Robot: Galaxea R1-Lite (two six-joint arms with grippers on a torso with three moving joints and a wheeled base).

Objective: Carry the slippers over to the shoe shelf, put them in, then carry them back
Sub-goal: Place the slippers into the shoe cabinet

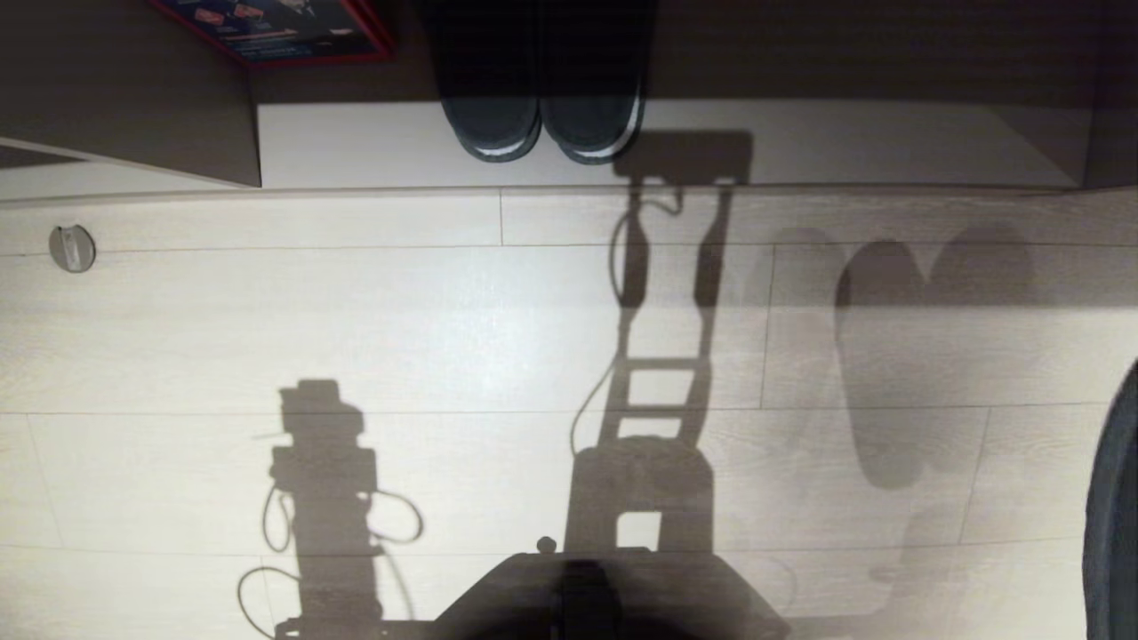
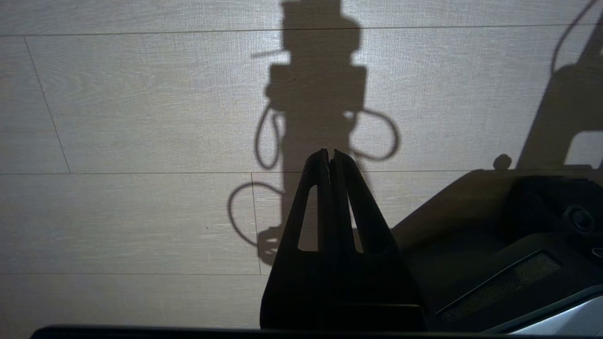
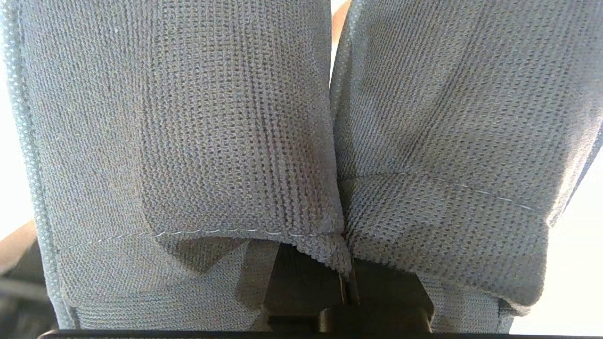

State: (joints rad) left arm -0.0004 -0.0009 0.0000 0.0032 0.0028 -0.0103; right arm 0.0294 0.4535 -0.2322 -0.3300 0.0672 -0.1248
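The robot's right gripper will release the slippers on the pale base board of the shelf, between the darker shoes and the shelf's side [image 1: 915, 117].
The two slate-grey fabric slippers [image 3: 188, 132] fill the right wrist view, side by side, bands toward the camera. My right gripper [image 3: 347, 287] is shut on the inner edges of both bands where they meet, and its fingertips are hidden under the fabric. The shoe shelf [image 1: 356, 142] runs along the far side of the head view: a pale base board and a shadowed inside. My left gripper [image 2: 330, 153] hangs shut and empty above the floor, beside my base. Neither gripper shows in the head view. A dark curved edge [image 1: 1116, 498] at its right border may be a slipper.
A darker pair of shoes with white-striped soles [image 1: 542, 116] stands in the shelf's middle. A red-edged box [image 1: 276, 31] lies further left, behind an upright panel [image 1: 133, 89]. A round metal fitting [image 1: 72, 247] sits in the pale plank floor. My base [image 1: 605, 596] fills the near edge.
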